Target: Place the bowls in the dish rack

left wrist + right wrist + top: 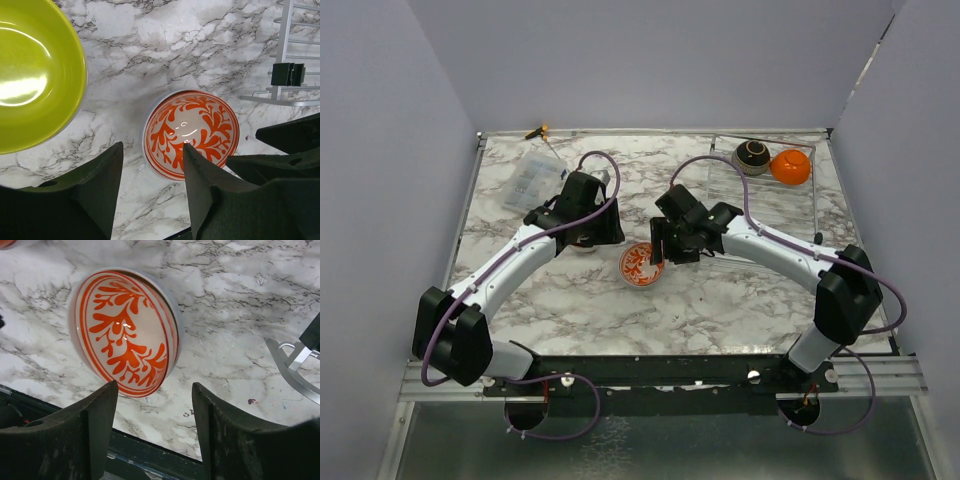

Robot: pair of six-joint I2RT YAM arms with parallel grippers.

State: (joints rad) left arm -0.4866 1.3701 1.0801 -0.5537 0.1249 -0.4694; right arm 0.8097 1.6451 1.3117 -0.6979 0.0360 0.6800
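Observation:
The orange-patterned bowl sits nested in a plain white bowl, so the robot's right gripper should lift it out by its rim [150, 162] for the left gripper to take.
A white bowl with an orange pattern [641, 264] sits nested in a plain white bowl on the marble table between my two grippers. It also shows in the left wrist view [192, 132] and the right wrist view [125, 330]. My left gripper [598, 233] [152, 150] is open and empty, just left of it. My right gripper [664, 250] [155, 390] is open and empty, just right of it. A lime green bowl [30, 75] lies by the left gripper. The silver wire dish rack [775, 195] at the back right holds a dark brown bowl [752, 155] and an orange bowl [790, 167].
A clear plastic compartment box [533, 180] lies at the back left. A small yellow and black object [537, 131] lies at the back edge. The rack's near edge [285, 50] is close to both grippers. Grey walls enclose the table.

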